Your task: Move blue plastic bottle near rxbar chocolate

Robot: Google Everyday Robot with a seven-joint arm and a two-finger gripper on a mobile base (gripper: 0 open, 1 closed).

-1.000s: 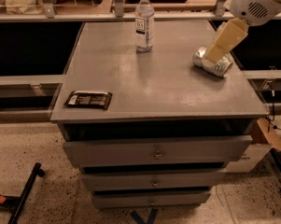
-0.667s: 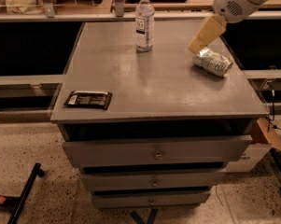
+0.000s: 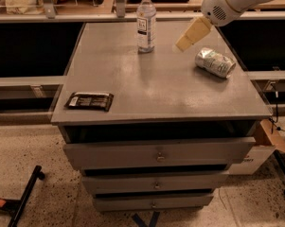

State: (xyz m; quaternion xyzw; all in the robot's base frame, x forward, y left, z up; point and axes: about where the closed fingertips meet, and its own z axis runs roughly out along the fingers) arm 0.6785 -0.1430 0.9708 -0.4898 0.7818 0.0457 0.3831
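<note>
The plastic bottle's upper half (image 3: 146, 15), below its white cap, is the next place my gripper will go to and close.
The plastic bottle (image 3: 146, 22) stands upright at the back middle of the grey cabinet top (image 3: 146, 84); it is clear with a white cap and a white label. The rxbar chocolate (image 3: 89, 100), a flat dark wrapper, lies at the front left corner. My gripper (image 3: 184, 41), with cream-coloured fingers, hangs from the white arm at the upper right, above the top and to the right of the bottle, apart from it.
A crushed silver-green can (image 3: 215, 62) lies on its side at the right of the top, just below the gripper. The cabinet has three drawers (image 3: 157, 156). A cardboard box (image 3: 265, 141) sits on the floor at the right. Shelving runs behind.
The gripper has moved left, away from the can and toward the bottle. The bottle, the bar and the can have not moved.
</note>
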